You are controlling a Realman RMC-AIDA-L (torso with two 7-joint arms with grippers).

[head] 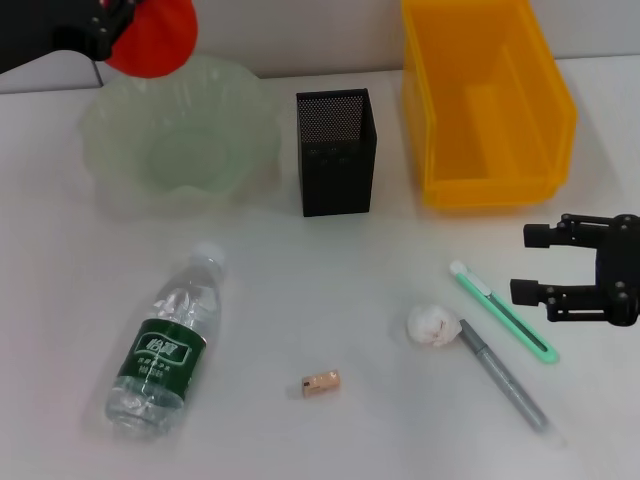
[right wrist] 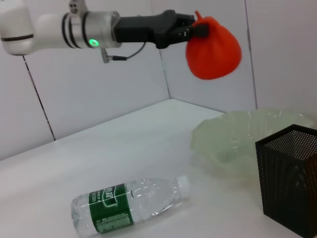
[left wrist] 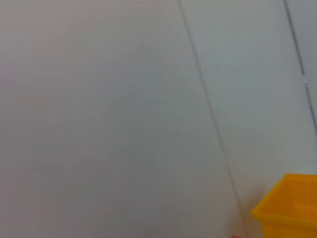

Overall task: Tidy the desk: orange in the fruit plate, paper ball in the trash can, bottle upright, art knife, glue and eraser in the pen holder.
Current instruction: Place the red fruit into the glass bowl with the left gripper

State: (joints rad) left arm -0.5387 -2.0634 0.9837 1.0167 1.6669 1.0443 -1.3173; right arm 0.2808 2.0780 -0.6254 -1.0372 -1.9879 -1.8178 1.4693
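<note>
My left gripper should release the orange near the middle of the pale-green fruit plate (head: 174,141), from above the plate, letting it drop in.
My left gripper (head: 115,28) is shut on the orange (head: 155,38) and holds it in the air above the far left rim of the pale-green fruit plate (head: 105,130). The right wrist view shows it gripping the orange (right wrist: 214,49) by its knob, above the plate (right wrist: 233,126). The bottle (head: 165,345) lies on its side at the front left. The eraser (head: 320,382), paper ball (head: 432,325), green art knife (head: 503,310) and grey glue stick (head: 503,375) lie on the table. The pen holder (head: 337,150) stands mid-back. My right gripper (head: 545,265) is open, beside the knife.
The yellow trash can (head: 485,100) stands at the back right; its corner also shows in the left wrist view (left wrist: 290,206). A wall runs behind the table. The bottle (right wrist: 129,206) and pen holder (right wrist: 290,178) show in the right wrist view.
</note>
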